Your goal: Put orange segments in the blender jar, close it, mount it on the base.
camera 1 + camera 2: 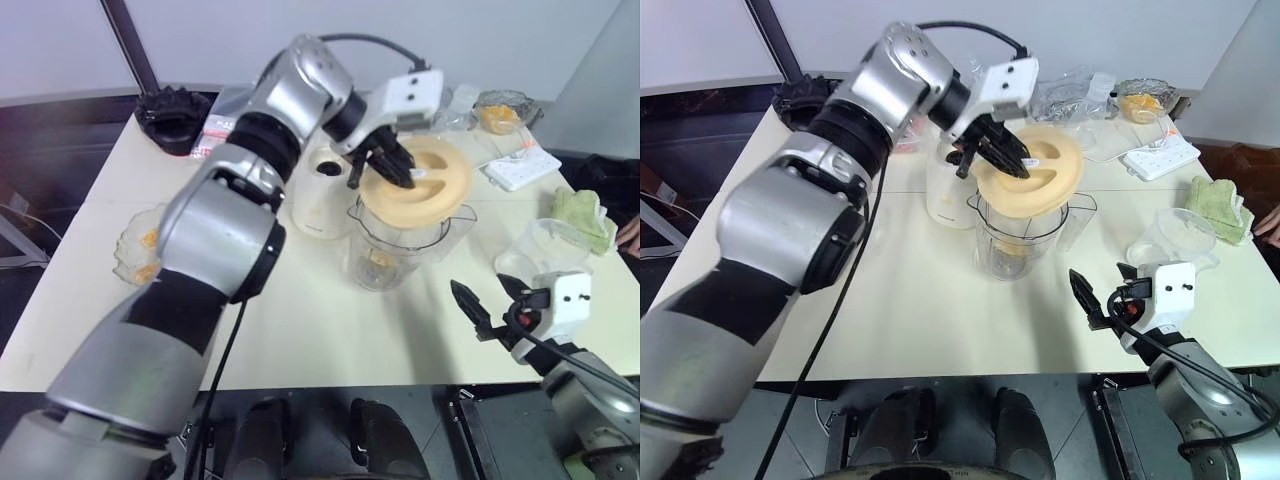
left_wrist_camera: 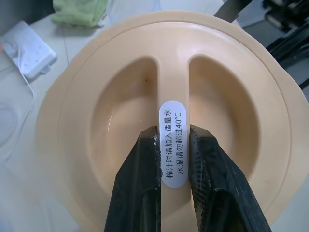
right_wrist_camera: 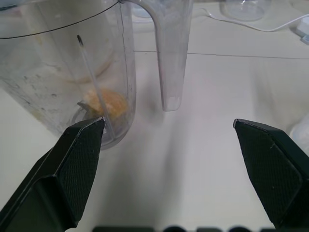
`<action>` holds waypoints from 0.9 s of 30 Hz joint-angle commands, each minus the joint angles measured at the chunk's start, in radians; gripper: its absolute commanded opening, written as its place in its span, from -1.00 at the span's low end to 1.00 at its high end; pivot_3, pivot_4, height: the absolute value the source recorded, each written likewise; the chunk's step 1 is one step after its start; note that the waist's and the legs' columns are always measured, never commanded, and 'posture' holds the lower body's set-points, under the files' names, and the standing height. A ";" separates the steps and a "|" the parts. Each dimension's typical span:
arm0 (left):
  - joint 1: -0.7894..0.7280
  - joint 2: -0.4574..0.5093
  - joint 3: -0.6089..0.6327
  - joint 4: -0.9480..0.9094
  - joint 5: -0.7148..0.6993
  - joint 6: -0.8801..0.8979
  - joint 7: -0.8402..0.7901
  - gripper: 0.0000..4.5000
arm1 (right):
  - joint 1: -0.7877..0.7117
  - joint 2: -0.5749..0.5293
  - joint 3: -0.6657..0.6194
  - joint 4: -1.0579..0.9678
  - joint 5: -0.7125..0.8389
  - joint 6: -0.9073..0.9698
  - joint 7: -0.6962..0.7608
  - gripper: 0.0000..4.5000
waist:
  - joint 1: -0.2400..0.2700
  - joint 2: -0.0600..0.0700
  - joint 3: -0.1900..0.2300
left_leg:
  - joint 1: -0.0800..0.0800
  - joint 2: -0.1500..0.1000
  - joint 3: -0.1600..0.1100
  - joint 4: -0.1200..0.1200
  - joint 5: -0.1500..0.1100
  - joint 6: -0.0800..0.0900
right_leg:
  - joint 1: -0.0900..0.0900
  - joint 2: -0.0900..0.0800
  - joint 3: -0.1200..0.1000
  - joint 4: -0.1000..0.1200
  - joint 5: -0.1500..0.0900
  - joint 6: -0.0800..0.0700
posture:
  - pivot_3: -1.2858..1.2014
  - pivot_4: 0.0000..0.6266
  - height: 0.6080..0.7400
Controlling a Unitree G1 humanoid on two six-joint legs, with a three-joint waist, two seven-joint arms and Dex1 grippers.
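Note:
The lower part of the blender jar's handle (image 1: 449,240) (image 3: 173,84) is just above the handle's loose end. My right gripper goes there next and closes on it.
The blender jar (image 1: 400,250) stands upright in the middle of the table, its handle toward my right gripper. Orange segments (image 3: 108,102) lie at its bottom by the blades. My left gripper (image 2: 174,133) is shut on the centre ridge of the round pale-orange lid (image 1: 440,185). It holds the lid tilted just above the jar's mouth. The cream-white base (image 1: 322,195) sits just behind and to the left of the jar. My right gripper (image 1: 487,297) stands open near the table's front right, fingers (image 3: 72,164) pointing at the jar, nothing between them.
A scalloped glass bowl (image 1: 140,245) with orange pieces sits at the left edge. A black jagged-rimmed piece (image 1: 175,120) is at the back left. At the right are another bowl (image 1: 500,110), a white power strip (image 1: 522,165), a green cloth (image 1: 585,215) and a clear cup (image 1: 550,245).

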 commanded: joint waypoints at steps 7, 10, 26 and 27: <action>0.061 -0.041 -0.047 0.000 0.088 -0.032 0.080 -0.89 | -0.010 0.023 -0.009 -0.040 -0.026 -0.022 -0.016 1.00 | 0.002 0.000 -0.001 | 0.002 0.000 0.000 0.000 0.000 0.000 | 0.003 0.000 0.000 0.000 0.000 0.000 | 0.03 -0.52 1.00; 0.072 -0.034 -0.071 0.005 0.109 -0.029 0.030 -0.89 | -0.014 0.029 0.012 -0.032 -0.049 -0.023 -0.016 1.00 | 0.000 0.000 -0.001 | 0.006 0.000 -0.001 0.001 0.000 0.000 | 0.008 0.000 0.000 -0.002 0.000 0.000 | 0.03 -0.52 1.00; 0.023 -0.001 -0.124 0.011 0.175 -0.054 -0.061 -0.89 | -0.078 0.068 0.091 0.056 -0.146 -0.054 0.000 1.00 | -0.006 0.003 -0.003 | 0.014 0.002 -0.001 -0.001 0.000 -0.001 | 0.014 -0.001 0.000 -0.004 0.000 0.000 | 0.03 -0.52 1.00; 0.020 -0.006 -0.100 0.011 0.148 -0.022 -0.082 -0.89 | -0.083 0.069 0.093 0.066 -0.152 -0.059 0.002 1.00 | -0.006 0.003 -0.003 | 0.014 0.002 -0.001 -0.001 0.000 -0.001 | 0.014 -0.001 0.000 -0.004 -0.001 0.001 | 0.03 -0.52 1.00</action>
